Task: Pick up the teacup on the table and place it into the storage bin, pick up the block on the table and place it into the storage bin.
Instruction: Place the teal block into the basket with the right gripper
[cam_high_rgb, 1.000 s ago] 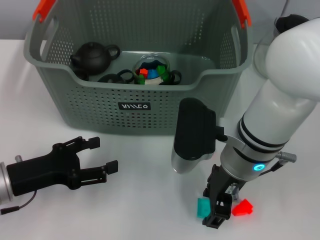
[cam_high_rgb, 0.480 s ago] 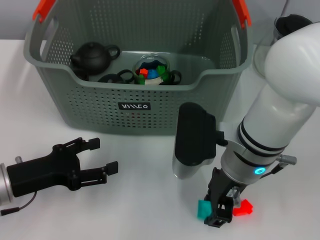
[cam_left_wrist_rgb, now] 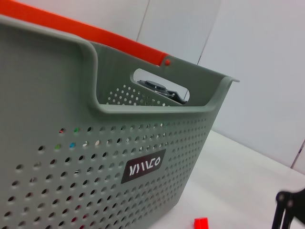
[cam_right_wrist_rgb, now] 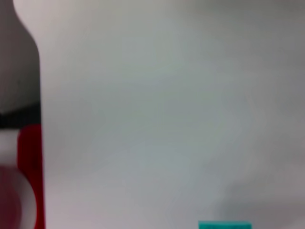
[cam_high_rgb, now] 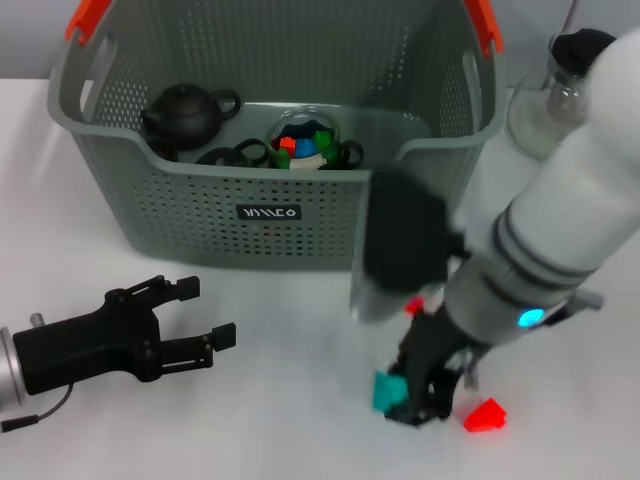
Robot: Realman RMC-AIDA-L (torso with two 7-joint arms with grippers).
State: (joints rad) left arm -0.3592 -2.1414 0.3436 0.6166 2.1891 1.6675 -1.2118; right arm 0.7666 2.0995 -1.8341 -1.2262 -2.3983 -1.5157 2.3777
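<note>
Next, my right gripper lets go of the teal block on top of the coloured blocks [cam_high_rgb: 301,144] inside the grey storage bin.
The grey perforated storage bin [cam_high_rgb: 150,215] with orange handles stands at the back; its black label [cam_left_wrist_rgb: 143,166] also shows in the left wrist view. Inside it lie a black teapot [cam_high_rgb: 185,112], a dark teacup [cam_high_rgb: 222,156] and a clear dome of coloured blocks [cam_high_rgb: 305,140]. My right gripper [cam_high_rgb: 410,400] hangs low over the table in front of the bin, shut on a teal block [cam_high_rgb: 384,391], whose edge shows in the right wrist view [cam_right_wrist_rgb: 224,225]. A red block [cam_high_rgb: 485,414] lies on the table just right of it. My left gripper [cam_high_rgb: 195,312] rests open at the front left.
A glass vessel with a black lid [cam_high_rgb: 560,85] stands right of the bin, behind my right arm. A second red block [cam_left_wrist_rgb: 200,223] is also seen by the bin's front wall in the left wrist view. White table lies between the two grippers.
My right arm has swung left and slightly up, and the teal block has gone with the gripper, away from the red block. The left arm has stayed still.
</note>
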